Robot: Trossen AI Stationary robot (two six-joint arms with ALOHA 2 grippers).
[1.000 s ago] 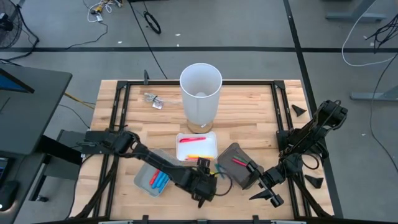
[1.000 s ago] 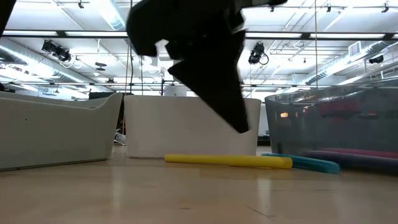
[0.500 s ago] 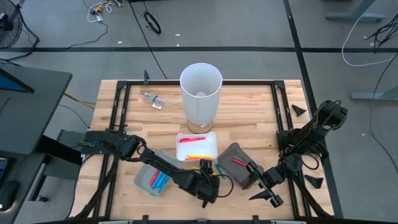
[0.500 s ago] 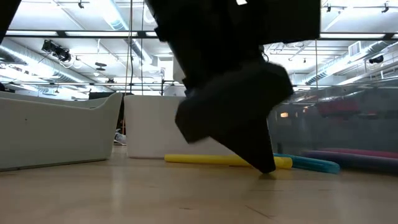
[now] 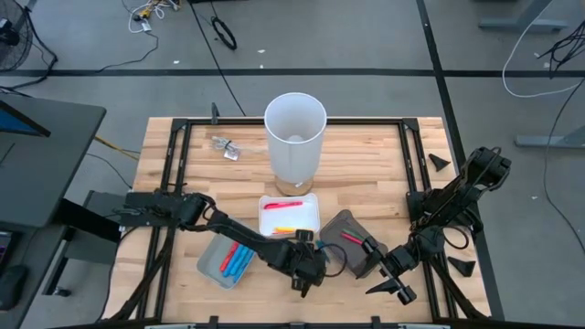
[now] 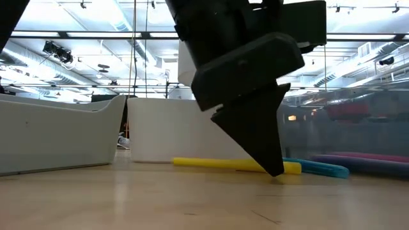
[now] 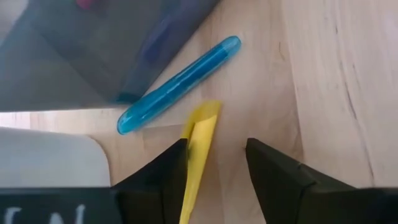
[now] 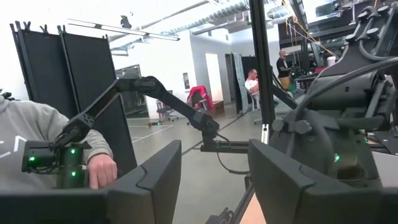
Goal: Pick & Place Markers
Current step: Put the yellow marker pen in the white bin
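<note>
I can see the yellow marker slanting past my left gripper's fingers at its cap end, so I should lift that gripper clear, turn it and grip nearer the yellow marker's middle [image 6: 225, 163].
A yellow marker [image 7: 200, 138] lies flat on the wooden table, with a blue marker [image 7: 178, 84] just beyond it. My left gripper [image 7: 214, 158] is open and points steeply down. Its two fingers stand either side of the yellow marker's near end, low over the table [image 6: 273, 167]. In the high view this gripper [image 5: 306, 267] sits between the grey tray and the dark tray. My right gripper [image 8: 211, 180] waits open at the table's right near side, holding nothing. More markers lie in the three trays. My left gripper comes from above, slanting, its fingers lying along either side of the yellow marker. One finger [image 7: 163, 171] lies close against the marker's side [image 7: 194, 149]. I cannot tell whether it touches. The marker rests flat on the table.
A white tray [image 5: 311, 203] holds red and orange markers. A grey tray [image 5: 208, 265] at the left holds blue and red ones. A dark tray [image 5: 340, 227] at the right holds a red one. A tall white cylinder [image 5: 294, 137] stands behind them. A person sits beyond the table.
My left gripper has come down toward the table and a little to the right. Its fingertips now sit low at the yellow marker. The markers have kept still.
</note>
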